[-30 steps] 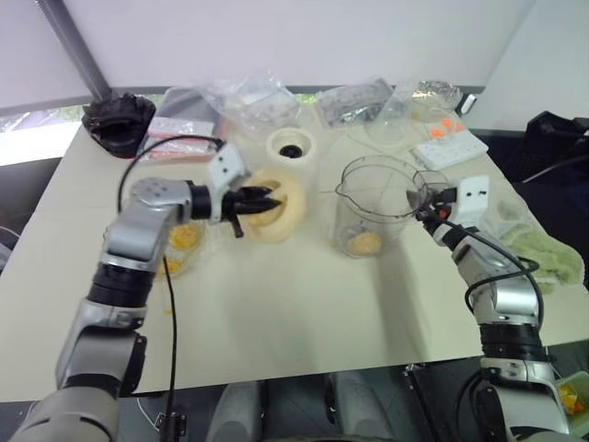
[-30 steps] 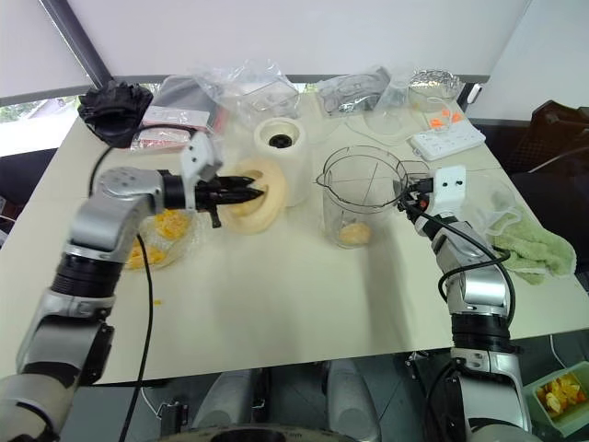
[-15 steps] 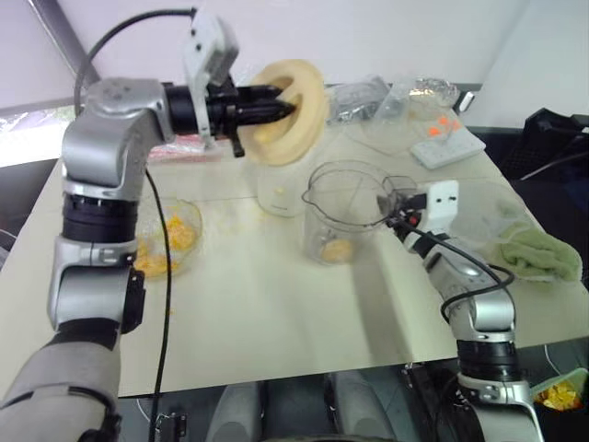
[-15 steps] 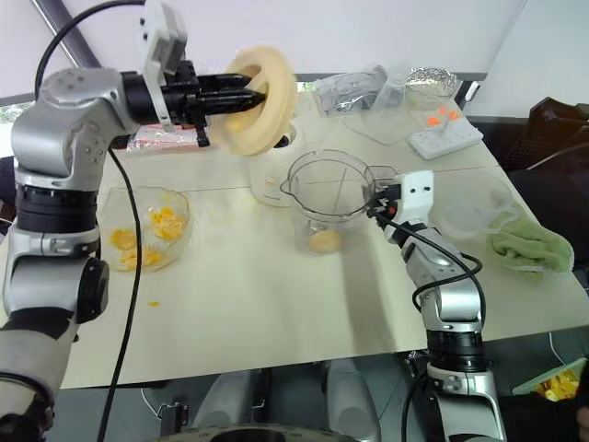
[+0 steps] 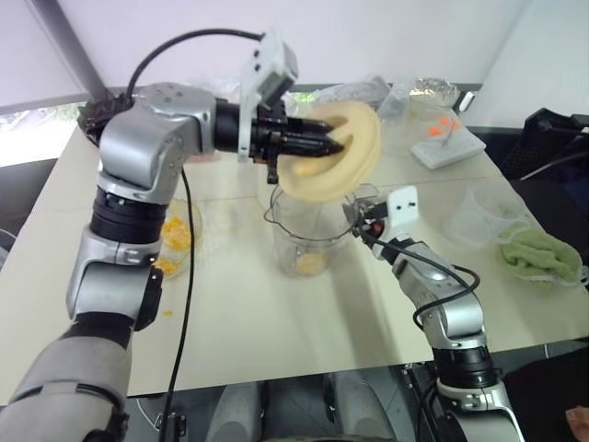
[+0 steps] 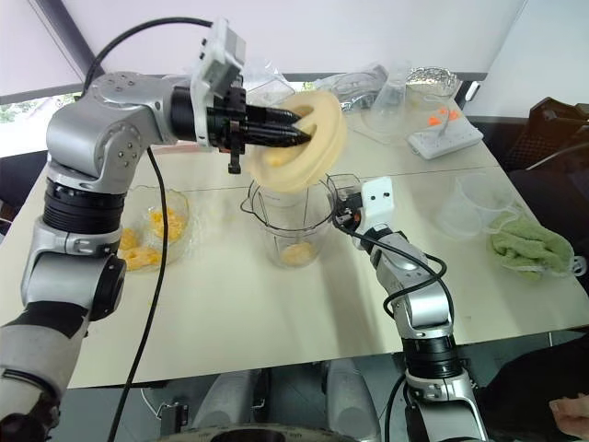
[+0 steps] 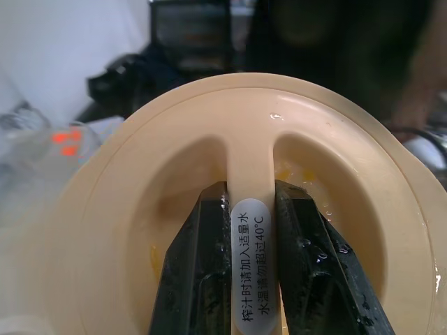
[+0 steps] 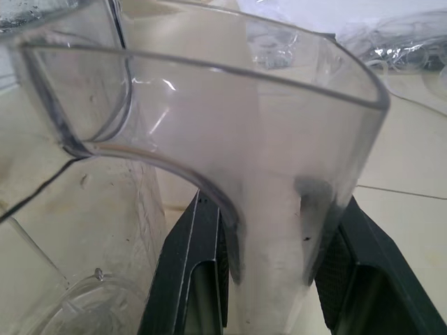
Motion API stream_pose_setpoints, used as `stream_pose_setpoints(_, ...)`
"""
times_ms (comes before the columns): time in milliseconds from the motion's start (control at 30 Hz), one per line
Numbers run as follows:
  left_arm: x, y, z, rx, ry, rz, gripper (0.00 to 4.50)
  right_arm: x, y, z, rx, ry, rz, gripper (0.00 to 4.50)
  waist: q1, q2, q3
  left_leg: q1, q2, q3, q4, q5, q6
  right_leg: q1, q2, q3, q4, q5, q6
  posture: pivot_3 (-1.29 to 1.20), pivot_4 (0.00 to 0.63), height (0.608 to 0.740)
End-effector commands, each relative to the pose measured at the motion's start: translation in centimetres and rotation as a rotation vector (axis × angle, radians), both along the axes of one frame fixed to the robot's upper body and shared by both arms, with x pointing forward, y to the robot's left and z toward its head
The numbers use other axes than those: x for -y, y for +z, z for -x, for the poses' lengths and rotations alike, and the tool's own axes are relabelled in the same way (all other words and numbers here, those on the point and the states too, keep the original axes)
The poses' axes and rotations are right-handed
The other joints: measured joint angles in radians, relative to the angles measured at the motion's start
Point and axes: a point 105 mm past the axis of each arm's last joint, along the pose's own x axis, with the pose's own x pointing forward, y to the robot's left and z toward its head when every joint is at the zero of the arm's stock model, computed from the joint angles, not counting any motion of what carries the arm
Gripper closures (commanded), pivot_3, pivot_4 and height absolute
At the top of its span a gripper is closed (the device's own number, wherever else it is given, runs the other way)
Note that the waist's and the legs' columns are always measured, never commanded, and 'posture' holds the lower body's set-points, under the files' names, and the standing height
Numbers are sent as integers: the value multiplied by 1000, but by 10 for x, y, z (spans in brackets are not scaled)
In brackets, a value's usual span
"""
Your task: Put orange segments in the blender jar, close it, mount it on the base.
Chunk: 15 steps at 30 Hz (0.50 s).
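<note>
Next, I let go of the round cream lid with my left gripper, laying it flat over the opening of the clear blender jar (image 5: 312, 211).
The clear blender jar (image 5: 308, 230) stands on the table with a cream-coloured piece (image 5: 311, 262) at its bottom. My right gripper (image 5: 363, 214) is shut on the jar's side handle (image 8: 279, 230), one black finger on each side. My left gripper (image 5: 336, 147) is shut on the centre rib of the round cream lid (image 5: 359, 157), which it holds on edge just above the jar's mouth. Orange segments lie in the glass bowl (image 6: 152, 230) at the left. The base is mostly hidden behind the lid and the jar.
A white power strip (image 5: 446, 145) and clear plastic bags (image 5: 354, 92) lie at the back. A small clear measuring cup (image 5: 483, 214) and a green cloth (image 5: 543, 258) sit at the right. One loose orange bit (image 5: 166, 313) lies in front of the bowl.
My left gripper has carried the lid further up and to the right, over the jar. My right gripper has slid the jar to the left.
</note>
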Motion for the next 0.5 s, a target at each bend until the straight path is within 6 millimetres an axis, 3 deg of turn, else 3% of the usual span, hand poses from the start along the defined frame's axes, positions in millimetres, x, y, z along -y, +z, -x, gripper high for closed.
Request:
stream_pose_setpoints(33, -1, -3, 10, 26, -34, -66, 4264, -3, 12, -1, 61, 4, 2, 3538, -1, 0, 0, 0, 0, 0, 0, 0, 0, 0, 0, 0, 0, 0, 0, 0, 150, 740)
stream_pose_setpoints(300, -12, -31, 2, 27, -21, -212, 4264, -3, 10, 0, 68, 5, 23, 3538, 0, 0, 0, 1, 0, 0, 0, 0, 0, 0, 0, 0, 2, -2, -3, 0, 150, 740)
stream_pose_setpoints(500, -8, -51, -10, 36, -20, -260, 4264, -4, 13, 2, 78, 6, 23, 3538, 2, 0, 0, 1, 0, 0, 0, 0, 0, 0, 0, 0, 2, -2, -3, 0, 150, 740)
